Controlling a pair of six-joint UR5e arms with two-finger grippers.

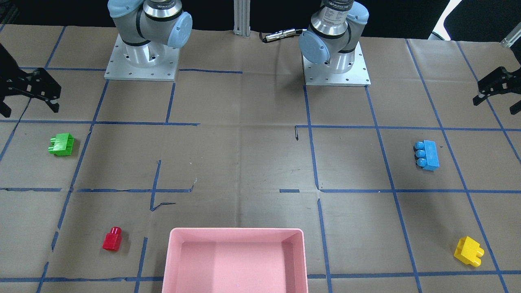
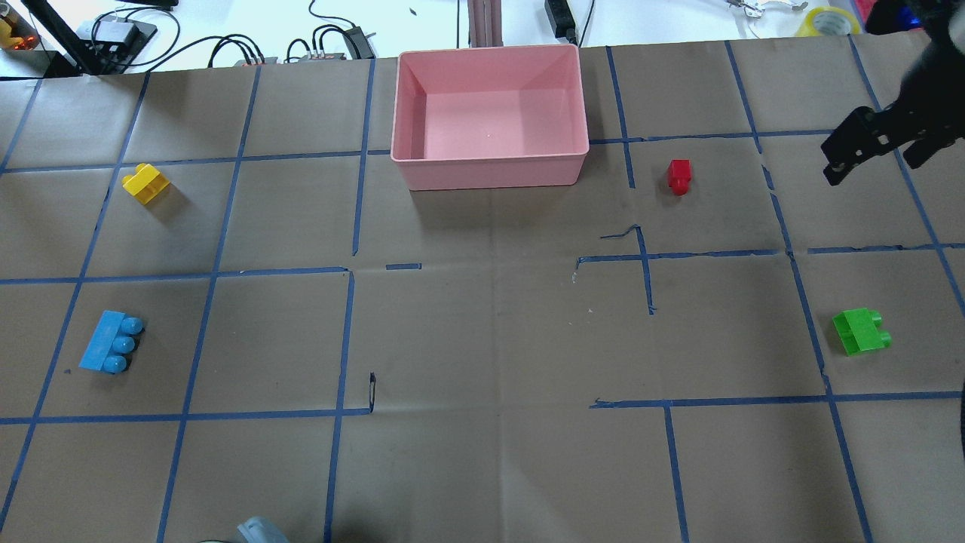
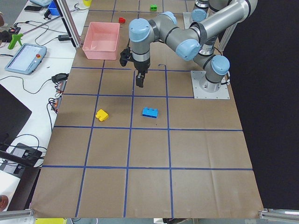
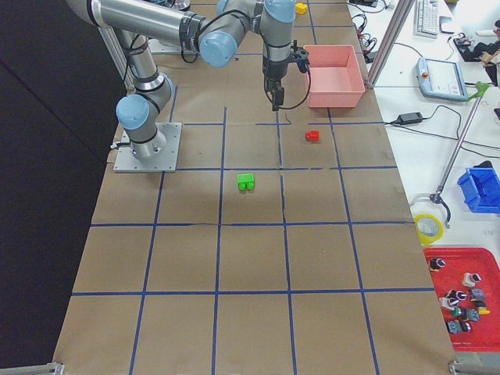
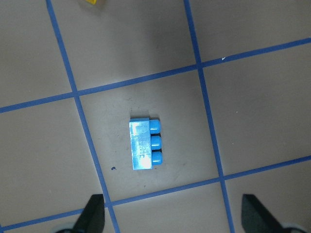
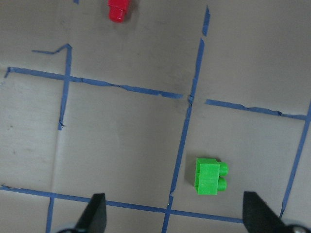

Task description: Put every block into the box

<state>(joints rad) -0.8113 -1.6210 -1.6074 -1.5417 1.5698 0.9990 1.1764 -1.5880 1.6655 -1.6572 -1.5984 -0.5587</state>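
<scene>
The light blue block is next, and my left gripper should close around its middle (image 1: pixel 425 154) (image 5: pixel 146 143), with one finger at its round knobs and one at its flat back.
The pink box (image 2: pixel 490 160) stands at the table's far middle edge and holds nothing. On my left lie the light blue block (image 2: pixel 111 342) and the yellow block (image 2: pixel 145 183). On my right lie the green block (image 2: pixel 861 332) and the red block (image 2: pixel 679 176). My left gripper (image 5: pixel 175 216) is open and empty, high above the light blue block (image 5: pixel 144 144). My right gripper (image 6: pixel 172 216) is open and empty, high over the table, with the green block (image 6: pixel 210 176) and the red block (image 6: pixel 116 9) below it.
Brown paper with a blue tape grid covers the table. The two arm bases (image 1: pixel 141 61) (image 1: pixel 336 65) stand at my edge. Cables and a power strip (image 2: pixel 324 45) and a tape roll (image 2: pixel 827 21) lie beyond the far edge.
</scene>
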